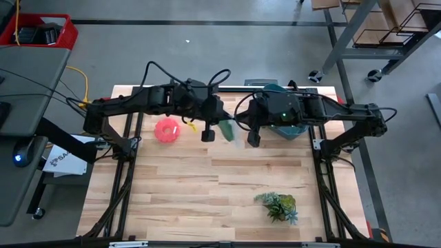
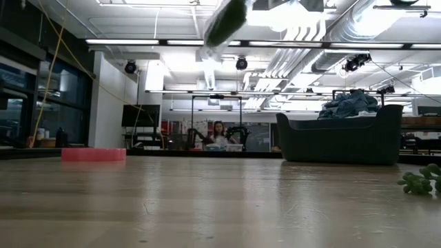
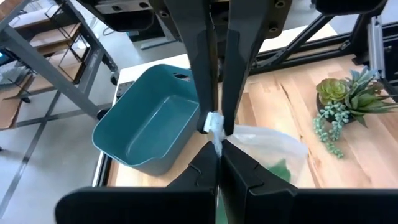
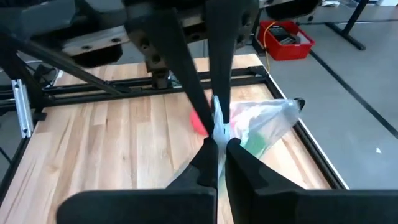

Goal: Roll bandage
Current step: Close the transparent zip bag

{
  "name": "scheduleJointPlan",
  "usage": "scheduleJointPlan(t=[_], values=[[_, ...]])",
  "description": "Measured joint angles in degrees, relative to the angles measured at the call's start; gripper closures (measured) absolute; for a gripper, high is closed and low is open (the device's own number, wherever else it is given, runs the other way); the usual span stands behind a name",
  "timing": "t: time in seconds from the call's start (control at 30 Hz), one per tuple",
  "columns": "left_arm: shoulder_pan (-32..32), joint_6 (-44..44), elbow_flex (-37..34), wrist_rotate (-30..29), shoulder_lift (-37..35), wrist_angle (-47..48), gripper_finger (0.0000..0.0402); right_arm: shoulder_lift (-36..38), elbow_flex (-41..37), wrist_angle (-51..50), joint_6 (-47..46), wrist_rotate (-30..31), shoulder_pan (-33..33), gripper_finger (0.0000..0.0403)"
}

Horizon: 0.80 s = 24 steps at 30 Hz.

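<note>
The bag's white edge is held only by the tips of my right gripper's fingers, so next my right gripper opens and takes hold again of the bunched part (image 3: 217, 145) while my left gripper holds.
A clear plastic bag (image 3: 268, 144) with the green bandage (image 3: 279, 168) inside hangs in the air over the middle of the table's far half. Both grippers meet there, facing each other. My left gripper (image 3: 219, 163) and my right gripper (image 4: 217, 148) are each shut on the bag's white bunched edge. In the high view the bag (image 1: 228, 130) shows between the two arms. The low view catches only the bag's green blur (image 2: 225, 22) at the top. My left gripper pinches the bag's bunched white edge (image 3: 216, 142) between its two fingers, coming slanting down from the table's left. The bag hangs clear of the table, off to one side of the fingers. My right gripper pinches the same white edge (image 4: 217, 124) between its two fingers, slanting down from the table's right, close against the left gripper's fingertips (image 4: 211, 106). The bag (image 4: 264, 121) bulges out sideways from the hold, lifted clear.
A teal tub (image 1: 282, 126) stands at the far right, partly under the right arm. A pink ring (image 1: 166, 129) lies at the far left. A leafy plant sprig (image 1: 278, 206) lies near the front right. Bare wood spreads across the table's near half.
</note>
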<state>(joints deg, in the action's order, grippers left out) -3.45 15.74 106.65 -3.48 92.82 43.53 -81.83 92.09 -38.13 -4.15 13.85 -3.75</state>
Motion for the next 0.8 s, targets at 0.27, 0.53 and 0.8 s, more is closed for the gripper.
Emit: scheduleJointPlan(t=[0.27, 0.53, 0.8], values=[[-3.3, -0.7, 0.2, 0.9, -0.1, -0.3, 0.0401, -0.1, -0.2, -1.1, -1.3, -4.8, -0.3, 0.0399], [-6.0, -3.7, 0.3, 1.1, 0.1, -0.2, 0.0401, 0.3, -0.2, -0.4, -2.0, -4.9, -1.2, 0.0401], [-4.3, -3.6, 0.2, 2.2, 0.2, 1.0, 0.0401, 1.1, -0.1, 5.8, -1.5, -1.9, 0.3, 0.0359]])
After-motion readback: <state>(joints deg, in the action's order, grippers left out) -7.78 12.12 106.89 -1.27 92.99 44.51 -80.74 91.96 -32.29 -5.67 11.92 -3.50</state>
